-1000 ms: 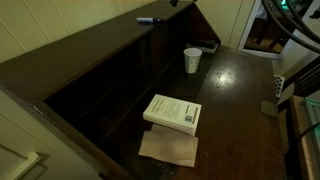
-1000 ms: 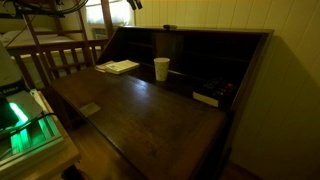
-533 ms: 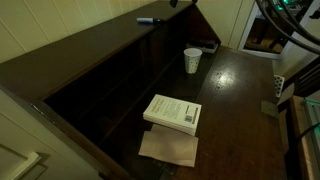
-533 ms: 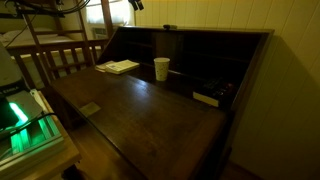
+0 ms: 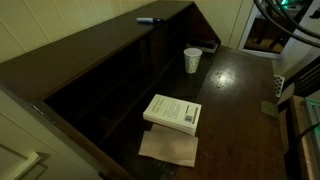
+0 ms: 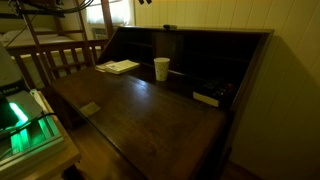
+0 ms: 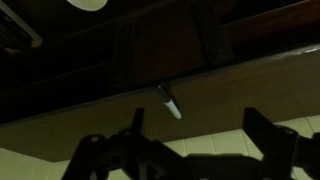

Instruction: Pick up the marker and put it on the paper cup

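Next, I close my gripper on the middle of the marker [image 5: 150, 20] [image 7: 168, 100], between its white end and its dark end, up on the top ledge of the desk.
The marker [image 5: 148, 19] is a thin light stick with a dark cap lying on the top ledge of the dark wooden desk [image 5: 235, 100]; it also shows in an exterior view [image 6: 169, 27]. The white paper cup [image 5: 192, 60] stands upright on the desk surface below, also in an exterior view [image 6: 162, 68]. In the wrist view my gripper [image 7: 198, 130] is open and empty, its dark fingers [image 7: 262, 128] spread above the ledge, with the marker [image 7: 168, 100] just beyond and between them. The cup's rim [image 7: 88, 4] shows at the top edge. Only a tip of the gripper [image 6: 145, 1] shows in the exterior views.
A white book [image 5: 172, 111] lies on the desk over a brown paper sheet [image 5: 168, 148]; it also shows in an exterior view [image 6: 118, 67]. A dark flat object [image 6: 207, 97] lies in the desk's back corner. A green-lit device [image 6: 25, 125] stands beside the desk.
The gripper has risen almost out of the top edge of both exterior views and shifted towards the marker. Marker, cup and book have not moved.
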